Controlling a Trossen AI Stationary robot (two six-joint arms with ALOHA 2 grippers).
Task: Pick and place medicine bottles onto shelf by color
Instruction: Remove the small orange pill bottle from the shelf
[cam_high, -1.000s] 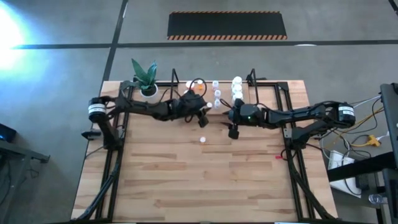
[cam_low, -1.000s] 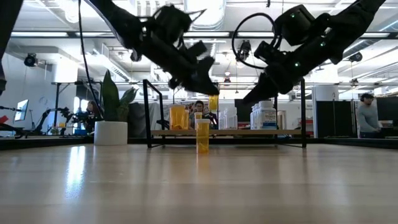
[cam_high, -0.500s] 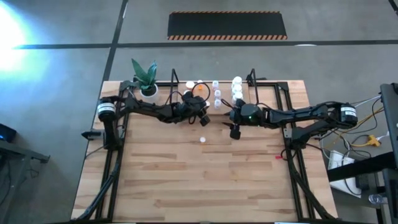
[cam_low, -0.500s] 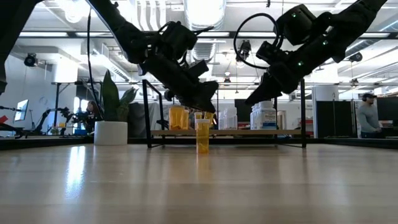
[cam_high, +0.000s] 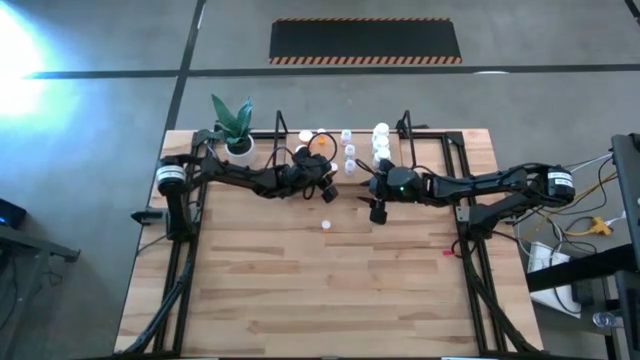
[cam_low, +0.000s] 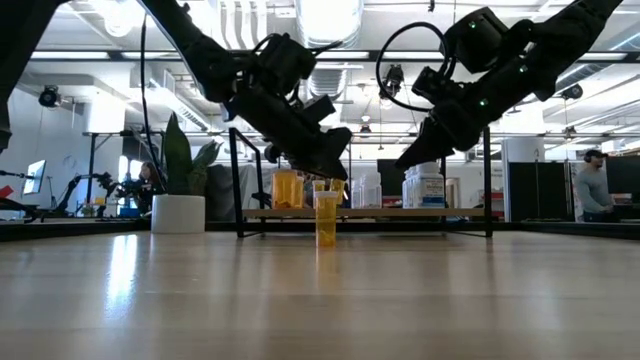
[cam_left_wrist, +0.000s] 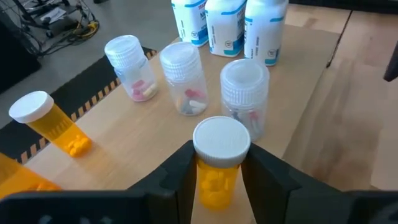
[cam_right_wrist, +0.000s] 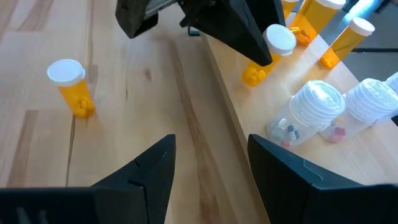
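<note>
I will use my left gripper to put the orange bottle down and let it go on the bare tabletop just to the near side (cam_high: 312, 260) of the lone bottle.
My left gripper (cam_left_wrist: 217, 155) is shut on an orange medicine bottle (cam_left_wrist: 219, 163) with a white cap, at the near edge of the shelf (cam_left_wrist: 124, 143). The shelf, a light board in a black wire frame (cam_high: 430, 150), also holds orange bottles (cam_left_wrist: 50, 124), three clear ones (cam_left_wrist: 183, 74) and white ones (cam_left_wrist: 224, 25), all standing. Another orange bottle (cam_high: 326, 224) stands alone on the table in front of the shelf. My right gripper (cam_right_wrist: 211, 180) hovers open over the table, right of that bottle, with nothing between its fingers. My left gripper pinches the orange bottle's body just below the white cap (cam_left_wrist: 217, 177) between its two fingers. The fingers slant down from the table's left side. The bottle is upright, and its base (cam_right_wrist: 252, 78) looks set on the shelf board near the front edge.
A white plant pot (cam_high: 238, 145) stands at the far left, beside the shelf. The wire frame's black uprights (cam_low: 238, 180) rise at the shelf's ends. Bare tabletop (cam_high: 330, 290) stretches from the lone bottle to the near edge.
My left gripper has gone down with the orange bottle and tipped further downward, bringing the bottle from above the shelf to the board. It has kept still for the last half second. My right gripper has stayed where it was.
</note>
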